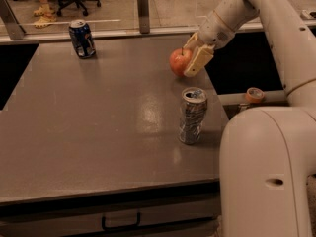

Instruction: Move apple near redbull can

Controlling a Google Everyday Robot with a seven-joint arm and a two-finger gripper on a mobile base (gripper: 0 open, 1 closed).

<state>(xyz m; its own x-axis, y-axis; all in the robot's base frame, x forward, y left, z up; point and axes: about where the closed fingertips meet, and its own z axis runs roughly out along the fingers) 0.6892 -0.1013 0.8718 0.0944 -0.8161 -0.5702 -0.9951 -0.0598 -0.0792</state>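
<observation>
Next, my gripper releases the apple on the grey table (pixel 204 90) behind the redbull can, near the edge of the table. The apple is still held above the table.
The apple (pixel 178 61) is red-orange with a short dark stem and is held in my gripper (pixel 190 59) above the right part of the grey table (pixel 98 127). The gripper's cream fingers (pixel 199 60) are shut on the apple from its right side. The redbull can (pixel 192 115), slim, silver-grey and dented, stands upright on the table below and slightly right of the apple, near the table's right edge. The apple is apart from the can, a little behind and above it.
A shorter dark blue can (pixel 81 38) stands at the far left of the table. A glass barrier with posts (pixel 143 6) runs along the far edge. My white arm and base (pixel 266 172) fill the right side. A roll of tape (pixel 255 95) sits on a ledge at right.
</observation>
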